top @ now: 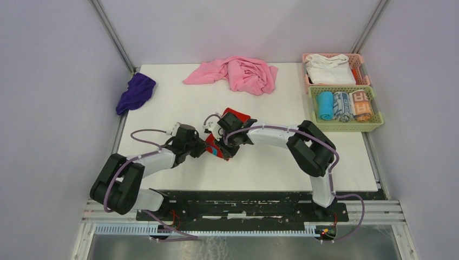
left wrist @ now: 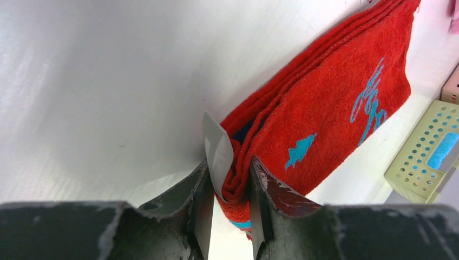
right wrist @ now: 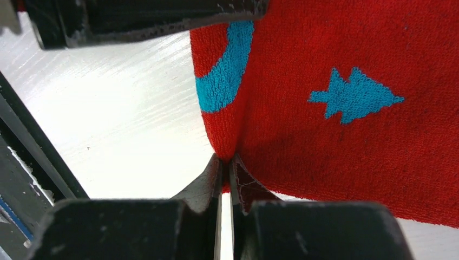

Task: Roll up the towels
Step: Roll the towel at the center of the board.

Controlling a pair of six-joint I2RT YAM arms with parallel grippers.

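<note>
The red towel's near corner is bunched in my left gripper; next I open it, pinch the towel's corner by its white label (left wrist: 218, 154), pull taut.
A folded red towel (top: 227, 135) with blue marks lies near the table's middle front. My left gripper (top: 208, 150) is shut on its near corner; in the left wrist view the red towel (left wrist: 335, 103) runs up to the right, and its bunched edge and white label (left wrist: 218, 149) sit between the jaws of the left gripper (left wrist: 230, 189). My right gripper (top: 226, 149) is shut on a pinch of the same towel (right wrist: 346, 124), the right gripper's (right wrist: 226, 162) jaws almost touching. A pink towel (top: 238, 73) and a purple towel (top: 135, 92) lie crumpled at the back.
A green basket (top: 376, 116) at the right holds three rolled towels; it also shows in the left wrist view (left wrist: 419, 157). A pink basket (top: 357, 58) behind it holds a white cloth. The left arm's body (right wrist: 141, 16) crosses the top of the right wrist view.
</note>
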